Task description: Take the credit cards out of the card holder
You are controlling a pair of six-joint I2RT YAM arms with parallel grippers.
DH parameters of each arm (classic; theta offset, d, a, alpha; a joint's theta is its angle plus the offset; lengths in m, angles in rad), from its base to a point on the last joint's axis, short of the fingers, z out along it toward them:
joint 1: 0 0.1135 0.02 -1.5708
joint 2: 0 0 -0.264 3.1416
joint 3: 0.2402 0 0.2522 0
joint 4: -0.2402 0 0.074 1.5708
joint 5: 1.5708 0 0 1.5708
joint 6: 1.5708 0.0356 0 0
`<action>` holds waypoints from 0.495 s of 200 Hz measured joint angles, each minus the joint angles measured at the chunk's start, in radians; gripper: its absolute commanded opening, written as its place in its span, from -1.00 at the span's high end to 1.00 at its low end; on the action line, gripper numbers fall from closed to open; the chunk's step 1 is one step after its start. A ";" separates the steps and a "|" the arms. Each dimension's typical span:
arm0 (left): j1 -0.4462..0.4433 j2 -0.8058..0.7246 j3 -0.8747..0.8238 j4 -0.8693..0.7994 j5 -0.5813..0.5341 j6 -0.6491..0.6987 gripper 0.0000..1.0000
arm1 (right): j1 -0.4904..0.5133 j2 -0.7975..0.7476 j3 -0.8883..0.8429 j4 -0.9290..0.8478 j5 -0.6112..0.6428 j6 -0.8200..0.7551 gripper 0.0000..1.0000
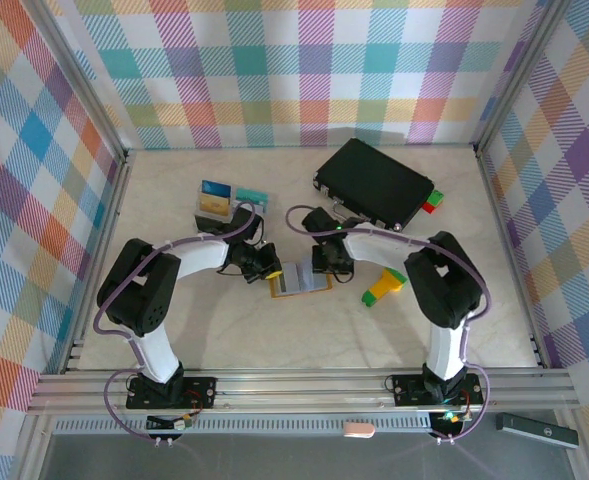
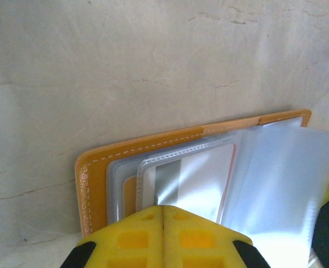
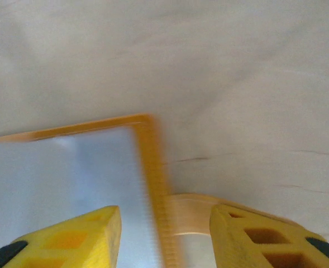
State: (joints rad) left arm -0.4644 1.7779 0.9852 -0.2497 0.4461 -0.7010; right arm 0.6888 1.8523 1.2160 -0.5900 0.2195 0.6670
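Observation:
My right gripper straddles the orange border by the strap tab, off the credit card, so next I shift it and pinch at the card's red edge (image 2: 227, 177).
The card holder (image 1: 305, 281) lies open in the middle of the table, orange-tan with clear inner sleeves. In the left wrist view its stitched edge (image 2: 91, 190) and a grey-white credit card (image 2: 195, 178) with a silver stripe show inside a sleeve. My left gripper (image 2: 163, 208) is shut, its yellow tips resting at the near edge of that sleeve; I cannot tell if anything is pinched. My right gripper (image 3: 165, 215) is open and straddles the holder's orange border (image 3: 150, 162) and strap tab (image 3: 189, 218). From above, the left gripper (image 1: 269, 268) and right gripper (image 1: 329, 264) flank the holder.
Two loose cards, blue-and-yellow (image 1: 214, 198) and teal (image 1: 253, 194), lie at the back left. A large black case (image 1: 374, 182) sits at the back right. A green-and-yellow block (image 1: 385, 288) lies right of the holder. Checked walls close off three sides.

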 measured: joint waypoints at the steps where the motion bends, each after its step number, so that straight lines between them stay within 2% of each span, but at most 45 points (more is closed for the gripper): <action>1: 0.000 0.000 0.000 0.000 0.000 0.000 0.88 | -0.002 -0.002 -0.003 0.000 0.001 0.001 0.08; 27: -0.004 0.001 0.014 -0.023 0.002 0.018 0.83 | -0.057 -0.095 -0.071 -0.002 0.028 0.006 0.07; 62: -0.006 0.001 0.030 -0.047 0.002 0.034 0.77 | -0.060 -0.228 -0.099 0.015 0.033 0.006 0.03; 99: -0.006 -0.001 0.059 -0.078 -0.009 0.048 0.54 | -0.060 -0.316 -0.143 0.077 -0.017 0.006 -0.01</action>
State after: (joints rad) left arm -0.4702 1.7771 1.0439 -0.3279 0.4374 -0.6525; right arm 0.6285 1.5364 1.0729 -0.5125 0.2028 0.6731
